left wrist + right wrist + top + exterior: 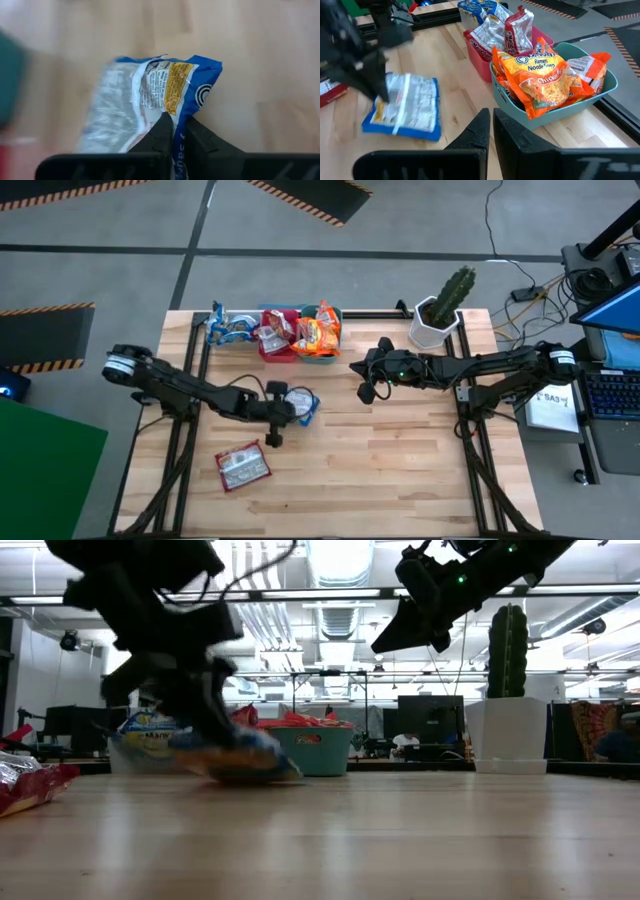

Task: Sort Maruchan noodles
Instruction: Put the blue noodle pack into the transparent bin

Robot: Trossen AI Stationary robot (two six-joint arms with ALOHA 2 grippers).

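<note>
My left gripper has the blue noodle packet. It will let go of it in the clear bin (231,330) beside the red bin.
My left gripper (278,418) is shut on a blue noodle packet (302,405) at the table's middle; the packet also shows in the left wrist view (150,100) and the right wrist view (405,107). A red packet (243,467) lies flat on the table nearer the front. At the far edge stand a clear bin (228,328) with blue packets, a red bin (277,338) with red packets and a teal bin (560,100) with orange packets (540,75). My right gripper (364,380) is shut and empty, above the table right of the bins. My left gripper pinches the blue packet's edge (179,131), near a corner, between its two fingers. The fingers (160,132) slant down from the table's left. The packet spreads away from the fingertips, pale printed side up, low over the wood; I cannot tell whether it is lifted clear.
A white pot with a cactus (443,308) stands at the table's far right corner. Bare wood (400,470) lies at the front right. Cables, a laptop and papers lie beyond the right edge.
</note>
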